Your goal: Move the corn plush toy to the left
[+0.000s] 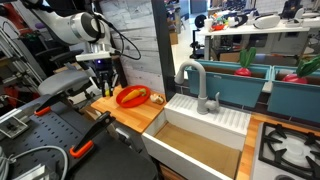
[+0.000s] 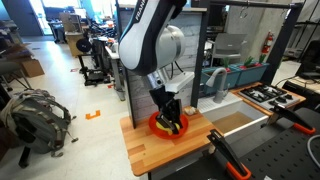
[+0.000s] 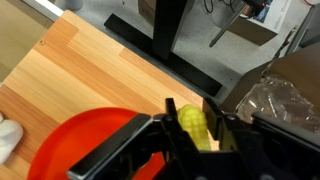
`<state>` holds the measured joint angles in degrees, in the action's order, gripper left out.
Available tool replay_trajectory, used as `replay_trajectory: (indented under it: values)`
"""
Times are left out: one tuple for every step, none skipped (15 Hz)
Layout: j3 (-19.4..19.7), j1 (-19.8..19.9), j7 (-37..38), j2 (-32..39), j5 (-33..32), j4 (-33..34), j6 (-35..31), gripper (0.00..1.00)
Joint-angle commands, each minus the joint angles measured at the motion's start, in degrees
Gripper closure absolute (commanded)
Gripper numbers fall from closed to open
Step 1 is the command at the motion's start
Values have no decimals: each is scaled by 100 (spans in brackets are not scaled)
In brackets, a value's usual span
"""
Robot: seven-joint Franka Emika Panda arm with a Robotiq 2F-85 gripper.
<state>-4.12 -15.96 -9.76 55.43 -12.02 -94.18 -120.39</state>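
Note:
I will set the corn plush toy on the bare wooden counter (image 1: 110, 102) beside the red-orange dish. The corn is now held just past the dish's rim.
The corn plush toy (image 3: 191, 127) is small, yellow and cob-shaped. In the wrist view it sits between my gripper's two black fingers (image 3: 190, 110), which are shut on it. It is held over the wooden counter, just past the rim of the red-orange dish (image 3: 75, 140). In both exterior views the gripper (image 1: 103, 82) (image 2: 170, 117) hangs low at the dish (image 1: 133, 96) (image 2: 160, 130). The corn is small there, a bit of yellow at the gripper's fingers.
The wooden counter (image 3: 90, 70) (image 2: 150, 150) ends at a drop to the floor. A white sink (image 1: 200, 135) with a grey faucet (image 1: 196, 85) lies beside the dish. A white object (image 3: 8, 135) lies by the dish. A stove (image 1: 290, 148) is farther along.

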Motion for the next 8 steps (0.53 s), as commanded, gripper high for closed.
replay_trajectory:
  values:
    - [-55,-55,-14,557,-156,825,588,92]
    - [-58,-71,-18,661,-163,966,687,92]
    - [-53,-93,-17,754,-179,1078,750,92]
    - [-42,-121,-5,846,-200,1184,815,92]
    - [-34,-146,8,931,-213,1278,861,92]
    - [-23,-157,14,996,-223,1321,852,92]
    - [-9,-158,27,1048,-241,1312,746,92]
    - [-2,-153,38,1067,-272,1236,548,92]
